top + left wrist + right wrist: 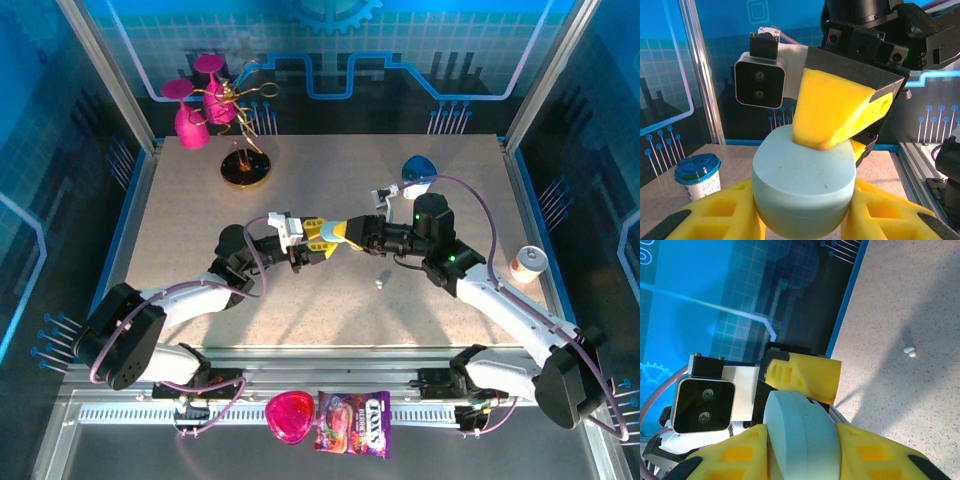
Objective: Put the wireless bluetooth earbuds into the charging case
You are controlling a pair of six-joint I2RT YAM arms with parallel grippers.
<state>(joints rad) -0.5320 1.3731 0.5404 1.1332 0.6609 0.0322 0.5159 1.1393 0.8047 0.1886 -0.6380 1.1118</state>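
My right gripper needs to let go of the light-blue charging case on the table [363, 208], in the space between the gold stand and the blue-lidded cup.
The light-blue charging case [802, 182] hangs closed in the air above the table's middle, held between both grippers. My left gripper [802, 207] is shut on its rounded sides, its yellow fingers [722, 212] pressing from either side. My right gripper [802, 452] comes from the opposite side and is shut on the case [800, 437] across its flat faces; one of its fingers [832, 110] lies on the case's top face. In the top view the two grippers meet [335, 238]. A tiny white earbud [910, 351] lies on the table [381, 281], below and right of the grippers.
A blue-lidded white cup [699, 175] stands on the table. At the right edge is an orange-and-white can [528, 263], and the cup's blue lid sits behind the right arm. Pink glasses [195, 105] and a gold stand [245, 165] occupy the back left. A candy bag [352, 422] lies by the near rail.
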